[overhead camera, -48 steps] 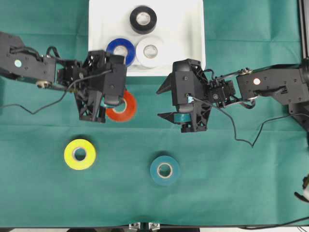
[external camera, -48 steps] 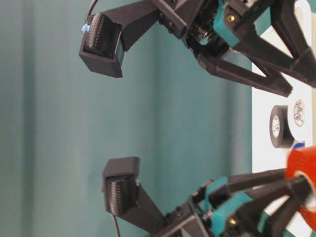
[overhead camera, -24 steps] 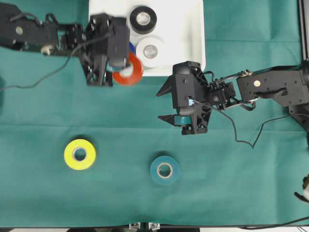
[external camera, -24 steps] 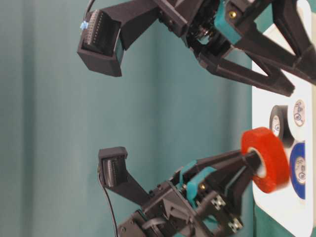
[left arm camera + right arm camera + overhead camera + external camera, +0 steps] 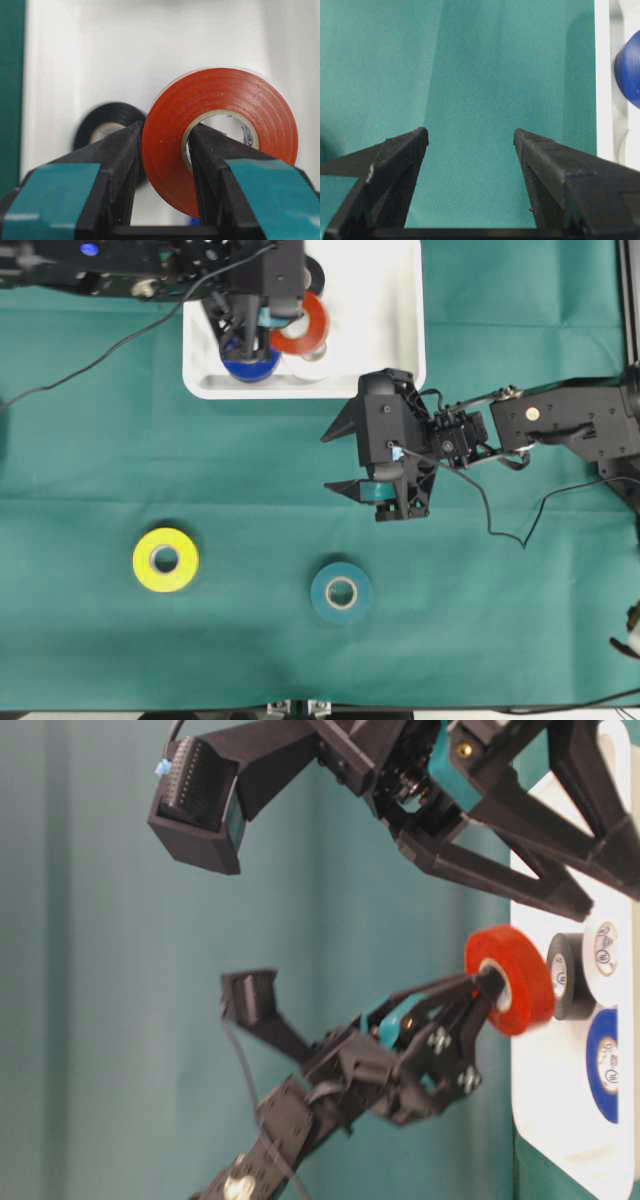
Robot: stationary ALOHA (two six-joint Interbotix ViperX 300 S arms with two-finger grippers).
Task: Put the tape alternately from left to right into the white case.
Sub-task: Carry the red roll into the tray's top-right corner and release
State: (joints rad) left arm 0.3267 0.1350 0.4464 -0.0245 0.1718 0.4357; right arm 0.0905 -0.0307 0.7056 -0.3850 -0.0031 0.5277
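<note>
Next, my left gripper lets go of the red-orange tape on the white case's bare bottom beside the black roll (image 5: 365, 280) (image 5: 104, 35).
My left gripper (image 5: 289, 327) is shut on the red-orange tape (image 5: 303, 324), one finger outside the roll and one inside its core (image 5: 167, 131). It holds the roll roughly flat above the white case (image 5: 400, 375). In the case lie a blue roll (image 5: 250, 366), a black roll (image 5: 570, 977) and a white roll (image 5: 605, 960), all partly covered from overhead by the arm. A yellow roll (image 5: 165, 559) and a teal roll (image 5: 341, 592) lie on the green cloth. My right gripper (image 5: 329, 461) hangs open and empty over the cloth just below the case's right corner.
A green cloth (image 5: 500, 620) covers the table. Cables trail from both arms, one looping at the right (image 5: 510, 530). In the right wrist view the case's rim (image 5: 602, 75) and the blue roll (image 5: 630, 67) show at the right edge.
My left gripper has carried the red-orange roll from the cloth below the case up and over the case's rim, to above its middle. The right arm has barely moved.
</note>
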